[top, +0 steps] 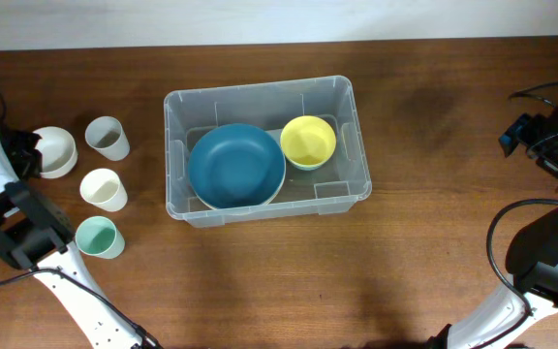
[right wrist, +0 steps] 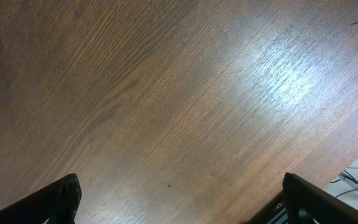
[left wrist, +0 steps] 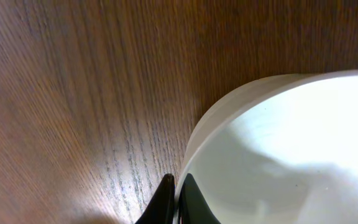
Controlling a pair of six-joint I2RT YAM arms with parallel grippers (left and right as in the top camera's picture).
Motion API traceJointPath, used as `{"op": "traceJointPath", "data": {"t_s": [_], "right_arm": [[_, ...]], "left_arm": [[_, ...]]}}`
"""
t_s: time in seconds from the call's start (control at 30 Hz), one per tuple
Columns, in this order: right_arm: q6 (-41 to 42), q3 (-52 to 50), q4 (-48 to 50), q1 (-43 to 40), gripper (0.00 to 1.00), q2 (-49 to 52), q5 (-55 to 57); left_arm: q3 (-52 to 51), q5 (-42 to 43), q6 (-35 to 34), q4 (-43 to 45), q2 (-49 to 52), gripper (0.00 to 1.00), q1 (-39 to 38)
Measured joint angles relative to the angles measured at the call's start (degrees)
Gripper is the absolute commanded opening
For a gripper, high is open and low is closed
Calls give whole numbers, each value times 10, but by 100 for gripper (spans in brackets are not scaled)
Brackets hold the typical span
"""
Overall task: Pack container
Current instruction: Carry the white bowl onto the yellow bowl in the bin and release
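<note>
Next, my left gripper lets go of the white bowl inside the yellow bowl (top: 308, 142) in the container. The white bowl is still beside the cups.
The container (top: 176, 199), a large clear plastic bin, stands mid-table and holds a blue bowl (top: 235, 165) and a yellow bowl (top: 308, 142). A white bowl (top: 56, 150) sits at the far left beside a grey cup (top: 108, 138), a cream cup (top: 103, 189) and a mint cup (top: 98, 237). My left gripper (left wrist: 178, 186) is shut on the rim of the white bowl (left wrist: 291, 149), one finger inside and one outside. My right gripper (right wrist: 179, 196) is open and empty over bare wood at the right edge of the table.
The table's right edge shows in the right wrist view (right wrist: 353, 162). The right arm (top: 550, 126) and its cables hang at the far right. The left arm (top: 17, 223) lies along the left side next to the cups.
</note>
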Motion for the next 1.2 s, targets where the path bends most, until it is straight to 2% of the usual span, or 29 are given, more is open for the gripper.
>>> {"op": "traceJointPath", "data": {"t_s": [0.13,0.37,0.6,0.73,0.8,1.03,1.2], "right_arm": [[0,0,0,0,99,0,0],[0,0,0,0,99,0,0],[0,0,0,0,99,0,0],[0,0,0,0,99,0,0],[0,0,0,0,99,0,0],[0,0,0,0,99,0,0],[0,0,0,0,99,0,0]], "left_arm": [[13,25,0,3,0,1,14],[103,44,0,-16,-19,1,26],[170,97,26,-41,-150,1,-13],[183,136,58,-47,-234,1,-89],[187,152,84,-60,-257,1,-161],[151,150,151,-89,-240,1,-399],[125,132,161,-79,-200,1,-513]]}}
